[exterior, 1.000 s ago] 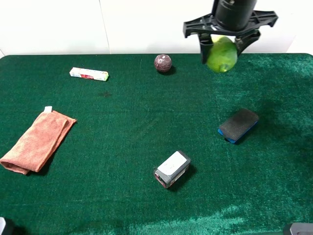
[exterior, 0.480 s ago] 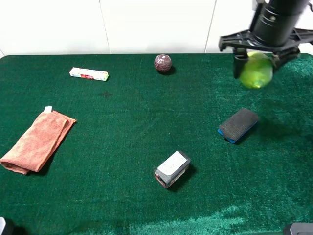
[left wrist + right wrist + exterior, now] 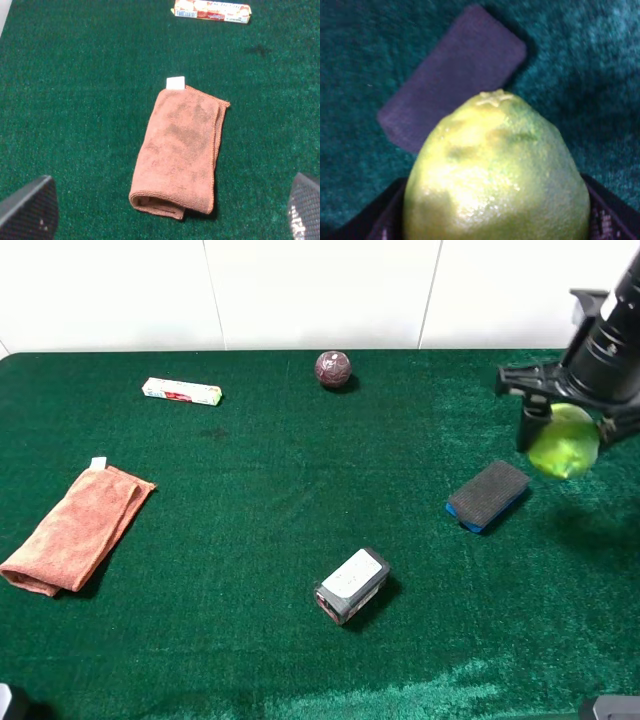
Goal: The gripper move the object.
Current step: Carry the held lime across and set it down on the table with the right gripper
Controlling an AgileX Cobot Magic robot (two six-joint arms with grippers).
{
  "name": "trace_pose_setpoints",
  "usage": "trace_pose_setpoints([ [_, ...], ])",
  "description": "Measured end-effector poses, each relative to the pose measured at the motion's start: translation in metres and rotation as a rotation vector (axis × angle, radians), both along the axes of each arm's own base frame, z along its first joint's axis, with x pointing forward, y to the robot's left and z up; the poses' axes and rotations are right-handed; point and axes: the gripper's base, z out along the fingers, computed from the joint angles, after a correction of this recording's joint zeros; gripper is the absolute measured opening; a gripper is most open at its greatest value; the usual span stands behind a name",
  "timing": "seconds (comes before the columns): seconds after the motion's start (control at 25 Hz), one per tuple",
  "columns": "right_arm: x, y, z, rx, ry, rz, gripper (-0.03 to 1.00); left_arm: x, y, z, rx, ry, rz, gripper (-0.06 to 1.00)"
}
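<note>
I need to use my right gripper to set the lime-green fruit free on the green table [image 3: 568,530] [image 3: 590,171], next to the dark block.
The lime-green fruit [image 3: 563,441] hangs in the air at the far right, above the green table, held between the fingers of my right gripper [image 3: 570,430]. The right gripper is shut on it. In the right wrist view the fruit [image 3: 497,175] fills the lower middle of the picture, with a dark block [image 3: 452,75] on the table below and beyond it. My left gripper [image 3: 165,210] is open and empty, its two fingertips [image 3: 27,207] at the picture's edges, over the orange towel [image 3: 180,150].
The dark block with a blue base [image 3: 487,495] lies just left of the fruit. A maroon ball [image 3: 333,368] sits at the back middle, a white tube box [image 3: 181,391] back left, an orange towel [image 3: 75,528] at left, a grey box [image 3: 351,584] front middle.
My right gripper has carried the fruit rightward and toward the front, from the back middle-right to the far right edge beside the dark block. Nothing else has moved.
</note>
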Motion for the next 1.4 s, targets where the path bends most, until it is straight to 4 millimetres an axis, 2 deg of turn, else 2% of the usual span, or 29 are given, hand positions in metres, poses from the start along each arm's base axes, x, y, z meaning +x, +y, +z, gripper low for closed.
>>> trace_pose_setpoints([
  [0.44,-0.018,-0.031,-0.042,0.02,0.006,-0.113,0.47,0.0,0.0,0.0,0.0,0.0,0.0,0.92],
  [0.8,-0.034,-0.048,-0.074,0.037,-0.017,-0.187,0.47,0.0,0.0,0.0,0.0,0.0,0.0,0.92],
  [1.12,-0.03,-0.05,-0.095,0.037,-0.018,-0.181,0.47,0.0,0.0,0.0,0.0,0.0,0.0,0.92],
  [1.4,-0.026,-0.05,-0.102,0.039,-0.027,-0.179,0.47,0.0,0.0,0.0,0.0,0.0,0.0,0.92],
])
